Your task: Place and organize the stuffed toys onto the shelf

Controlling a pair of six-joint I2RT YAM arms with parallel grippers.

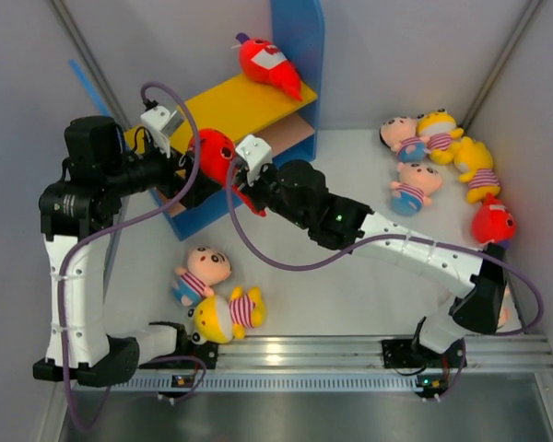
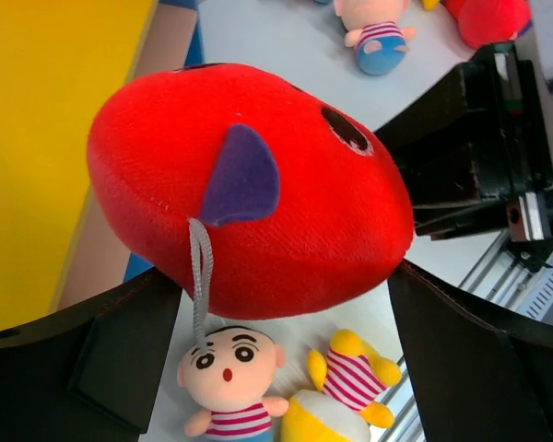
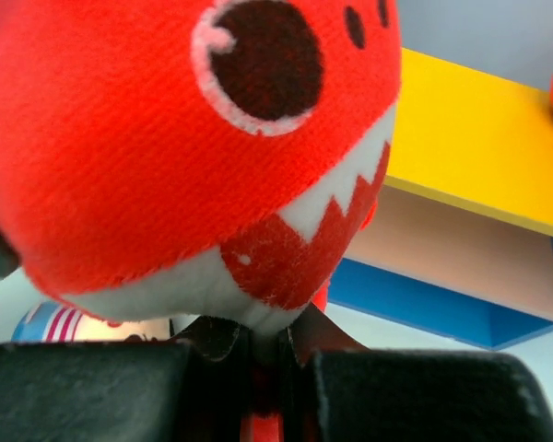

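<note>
The robot's right gripper pinches the red shark under its toothy mouth, so the left gripper should hold the shark's head while the right gripper takes its tail end (image 1: 258, 211).
A red shark (image 1: 215, 155) hangs just in front of the shelf (image 1: 300, 37), level with its yellow top board (image 1: 226, 106). My right gripper (image 1: 243, 184) is shut on the shark's lower part; in the right wrist view the jaws (image 3: 267, 343) pinch red and white fabric under the toothy mouth (image 3: 341, 198). My left gripper (image 1: 192, 180) is open, and its fingertips stand on either side of the shark's body (image 2: 249, 184). A second red shark (image 1: 269, 64) lies on the top board.
A pink-faced doll (image 1: 203, 272) and a yellow doll (image 1: 226, 313) lie on the table near the left arm's base. Several more dolls (image 1: 413, 189) and a red shark (image 1: 491, 221) lie at the right. The shelf's lower board (image 3: 461, 249) shows bare.
</note>
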